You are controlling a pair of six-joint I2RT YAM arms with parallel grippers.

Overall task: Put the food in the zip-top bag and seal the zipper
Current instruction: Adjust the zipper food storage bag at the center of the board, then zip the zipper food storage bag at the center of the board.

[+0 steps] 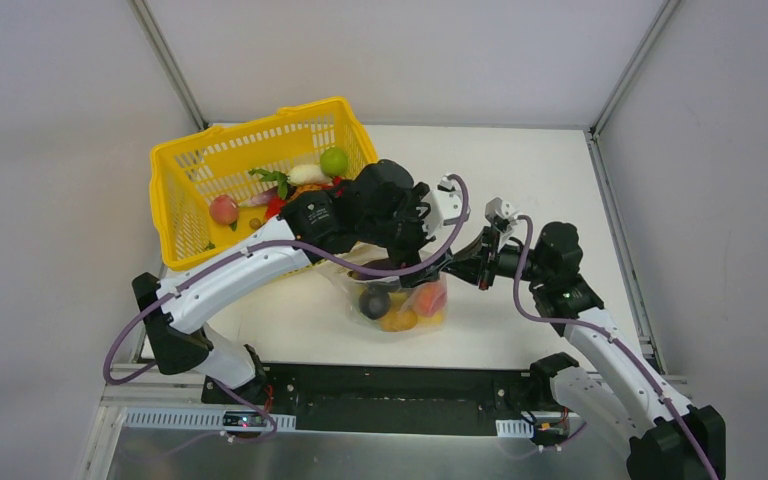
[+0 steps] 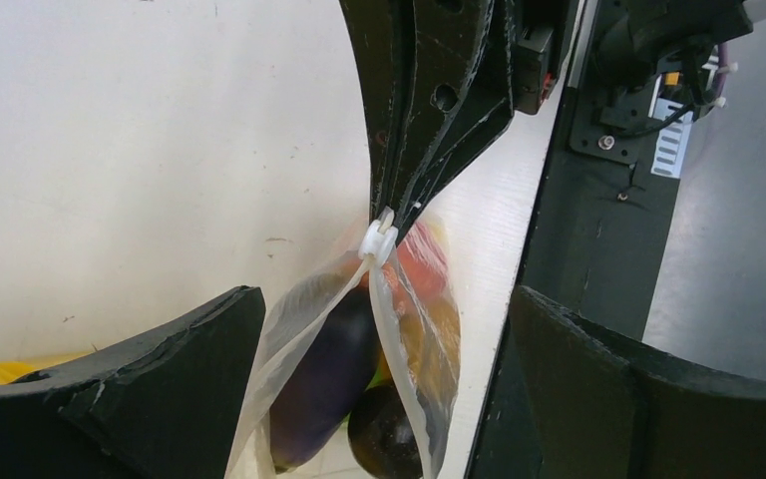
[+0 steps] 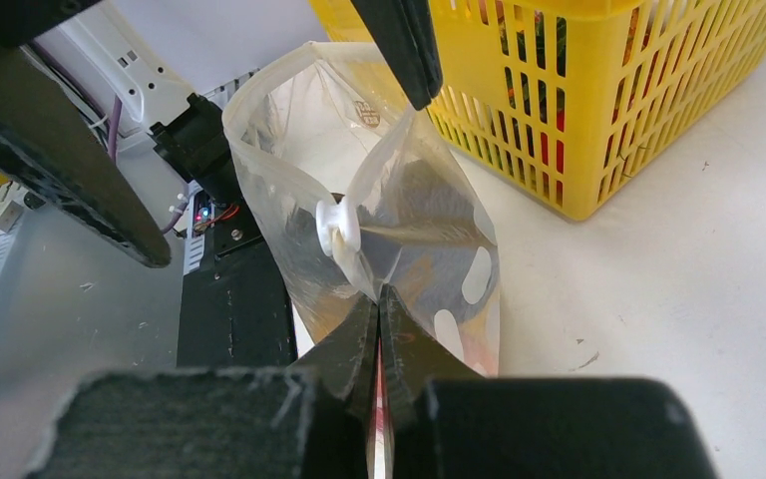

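Observation:
The white zipper slider leans crooked off my right gripper's tips, so next my left gripper steadies it while my right gripper takes the bag's edge closer (image 3: 363, 275) beneath.
The zip-top bag (image 1: 438, 320) stands on the table, and its mouth gapes open in the right wrist view (image 3: 289, 150). Inside it are a purple eggplant (image 2: 324, 379), a dark round fruit (image 2: 384, 434) and red and orange pieces (image 2: 424, 264). My right gripper (image 3: 379, 294) is shut on the bag's top edge, right beside the white zipper slider (image 3: 337, 230); it also shows in the top view (image 1: 463, 267). My left gripper (image 2: 384, 299) is wide open and straddles the bag's top without touching it. More food, including a green fruit (image 1: 334, 161), lies in the basket.
The yellow mesh basket (image 1: 175, 180) stands just behind and left of the bag, with a peach (image 1: 223, 210) and other toy pieces inside. Both arms crowd over the bag. The black base plate (image 1: 390, 385) runs along the table's near edge.

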